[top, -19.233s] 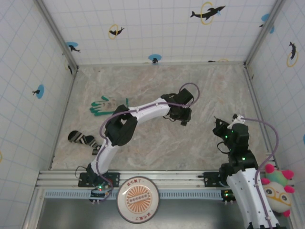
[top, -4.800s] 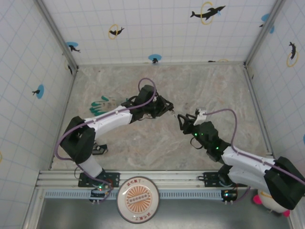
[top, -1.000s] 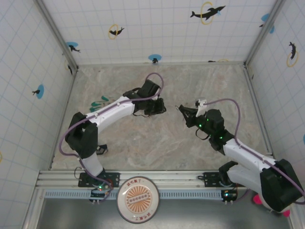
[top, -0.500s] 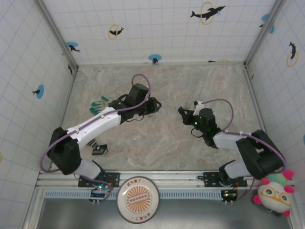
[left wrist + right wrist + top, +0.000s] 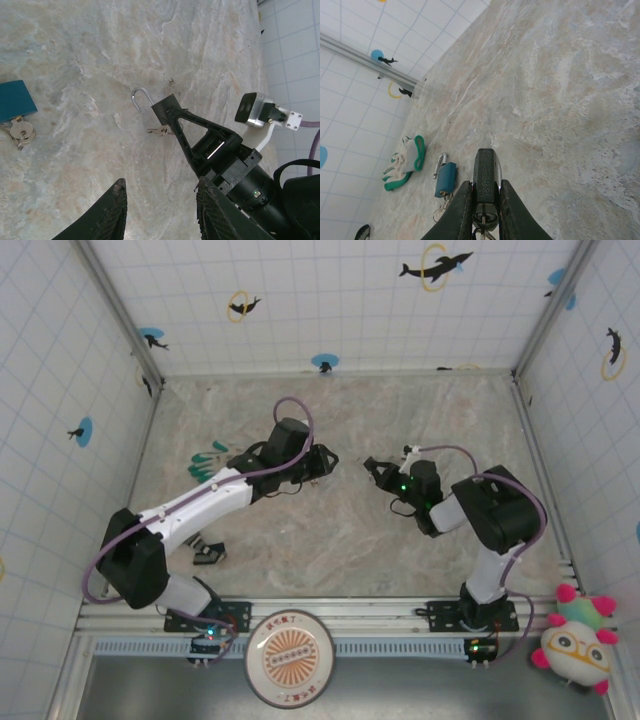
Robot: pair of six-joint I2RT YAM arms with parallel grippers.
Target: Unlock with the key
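Note:
Next, I release the black padlock from my right gripper on the bare marble table (image 5: pixel 394 471), lower down and a few centimetres to the right of where I hold it now.
My right gripper (image 5: pixel 485 186) is shut on a black padlock (image 5: pixel 485 167), held above the table. A key (image 5: pixel 485 221) sits in the keyhole at the lock's near end. In the left wrist view the lock's silver shackle (image 5: pixel 141 97) sticks out as a hook with one end free, and the key (image 5: pixel 159 131) hangs from the lock. My left gripper (image 5: pixel 162 183) stands open and empty a short way from the lock. From above, the left gripper (image 5: pixel 325 458) and right gripper (image 5: pixel 372 468) face each other near the table's middle.
A blue padlock (image 5: pixel 445 179) with keys (image 5: pixel 20 132) lies on the marble table (image 5: pixel 440 410), next to a green and white glove (image 5: pixel 405 162). A sandal (image 5: pixel 205 552) lies at the left front. Tiled walls (image 5: pixel 60 440) enclose the table on three sides.
My left jaws have opened wider and drawn back a little to the left. The right arm has folded up, its gripper shifting left with the padlock still in it.

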